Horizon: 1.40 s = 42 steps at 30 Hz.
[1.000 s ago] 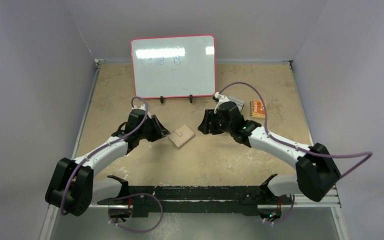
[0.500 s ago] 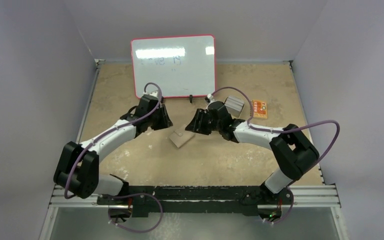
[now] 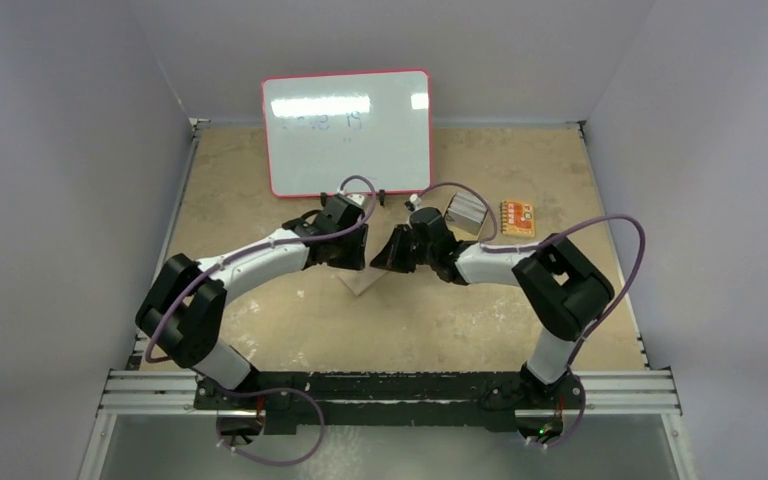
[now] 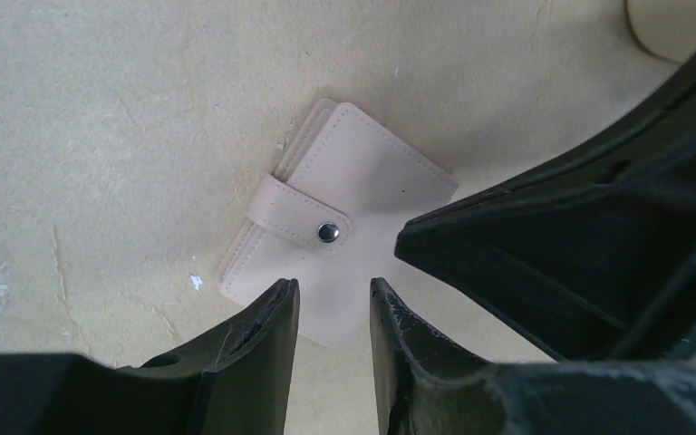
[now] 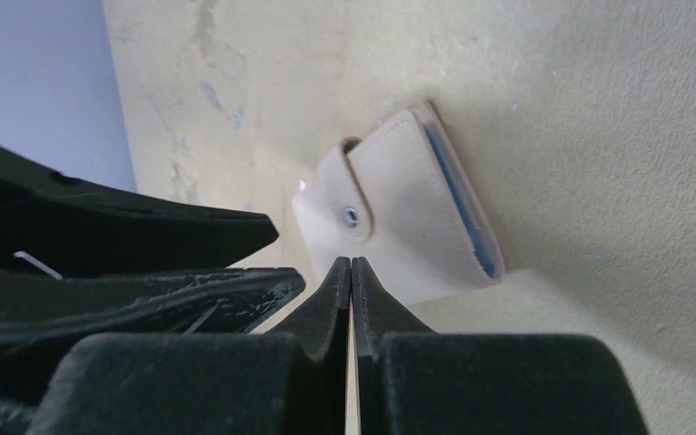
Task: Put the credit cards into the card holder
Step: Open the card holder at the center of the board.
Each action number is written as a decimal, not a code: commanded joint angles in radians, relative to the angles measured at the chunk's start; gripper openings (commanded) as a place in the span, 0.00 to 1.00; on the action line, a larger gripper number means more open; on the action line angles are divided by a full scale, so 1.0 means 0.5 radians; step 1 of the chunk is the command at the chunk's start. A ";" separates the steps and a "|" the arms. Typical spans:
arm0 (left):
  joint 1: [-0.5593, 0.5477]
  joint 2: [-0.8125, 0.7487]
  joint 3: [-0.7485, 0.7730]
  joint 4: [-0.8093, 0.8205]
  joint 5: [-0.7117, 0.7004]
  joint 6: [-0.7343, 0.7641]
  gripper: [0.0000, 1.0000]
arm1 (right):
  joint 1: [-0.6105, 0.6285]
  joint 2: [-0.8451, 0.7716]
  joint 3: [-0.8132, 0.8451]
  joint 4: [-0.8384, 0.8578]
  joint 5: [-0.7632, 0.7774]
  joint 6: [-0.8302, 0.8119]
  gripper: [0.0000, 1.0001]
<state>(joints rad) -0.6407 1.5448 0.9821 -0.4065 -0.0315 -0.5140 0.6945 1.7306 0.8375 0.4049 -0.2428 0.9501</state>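
The card holder is kept shut by its snap, so my left gripper needs to pinch the tab (image 4: 281, 207) and pull it open while my right gripper keeps the card holder steady.
The card holder (image 4: 344, 217) is a tan wallet lying flat on the table, its tab snapped shut. In the top view the card holder (image 3: 360, 284) is mostly covered by both grippers. A light blue card edge (image 5: 458, 204) shows along its open side. My left gripper (image 4: 331, 292) hangs open just over the wallet's near edge, with nothing between its fingers. My right gripper (image 5: 351, 265) is shut and empty, its tips at the wallet's edge below the snap. A small grey stack (image 3: 467, 212), seemingly credit cards, lies to the right behind the right arm.
A red-framed whiteboard (image 3: 348, 130) stands at the back of the table. An orange patterned item (image 3: 516, 217) lies right of the grey stack. A cream rounded dish edge (image 4: 671, 23) shows at the top right of the left wrist view. The right gripper's body (image 4: 580, 245) crowds the left gripper.
Both arms have swung inward and now meet over the wallet. The right gripper has closed from partly open to shut. The left gripper has opened slightly.
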 commanded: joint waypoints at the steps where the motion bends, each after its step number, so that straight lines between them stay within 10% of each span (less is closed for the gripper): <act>1: -0.054 0.068 0.112 -0.025 -0.124 0.105 0.35 | 0.004 0.077 0.040 0.072 -0.109 -0.051 0.00; 24: -0.205 0.487 0.250 -0.083 -0.551 0.210 0.38 | 0.002 0.120 -0.009 0.067 -0.047 -0.135 0.00; 32: -0.231 0.400 0.282 -0.152 -0.781 0.194 0.00 | 0.001 0.124 -0.071 0.086 -0.036 -0.146 0.00; 42: -0.188 0.218 0.377 -0.146 -0.742 0.167 0.00 | 0.001 0.135 -0.208 0.119 -0.002 -0.152 0.00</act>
<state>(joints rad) -0.7578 1.7329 1.1229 -0.4973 -0.3977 -0.4259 0.6945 1.8103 0.7757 0.4870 -0.2787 0.8974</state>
